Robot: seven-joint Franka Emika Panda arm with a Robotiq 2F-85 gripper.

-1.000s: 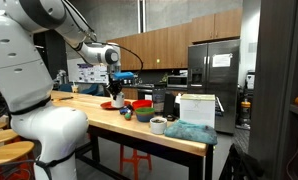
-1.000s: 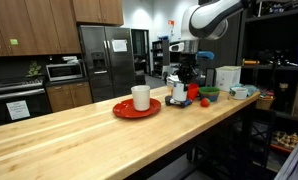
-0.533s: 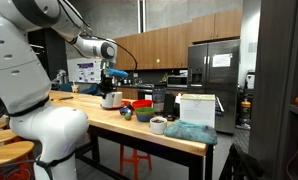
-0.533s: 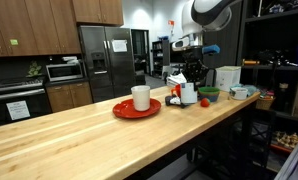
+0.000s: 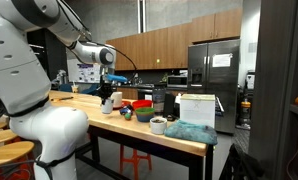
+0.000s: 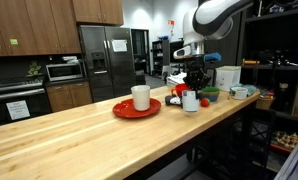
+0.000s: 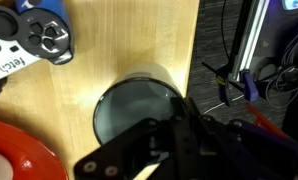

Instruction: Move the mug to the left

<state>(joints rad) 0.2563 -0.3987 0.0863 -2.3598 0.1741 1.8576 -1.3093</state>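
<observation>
The robot's gripper needs to let go of the mug on the counter (image 5: 114, 107) (image 7: 107, 88) beside the blue and white game controller.
The mug (image 6: 191, 101) is small, white and cylindrical. It stands low over the wooden counter (image 6: 89, 140) near its edge, in my gripper (image 6: 194, 88). It also shows in an exterior view (image 5: 107, 103), below the gripper (image 5: 108, 95). In the wrist view I look down into the mug (image 7: 137, 110), which has a grey inside. My dark gripper (image 7: 174, 125) reaches over its rim and is shut on it. I cannot tell if the mug's base touches the wood.
A second white cup (image 6: 141, 97) stands on a red plate (image 6: 135, 110). A blue and white game controller (image 7: 29, 40) and a red plate edge (image 7: 9, 150) lie beside the mug. Bowls (image 5: 141, 105), a low white cup (image 5: 158, 125) and a white box (image 5: 195, 107) stand further along.
My gripper has carried the mug sideways along the counter towards its edge, and lowered it.
</observation>
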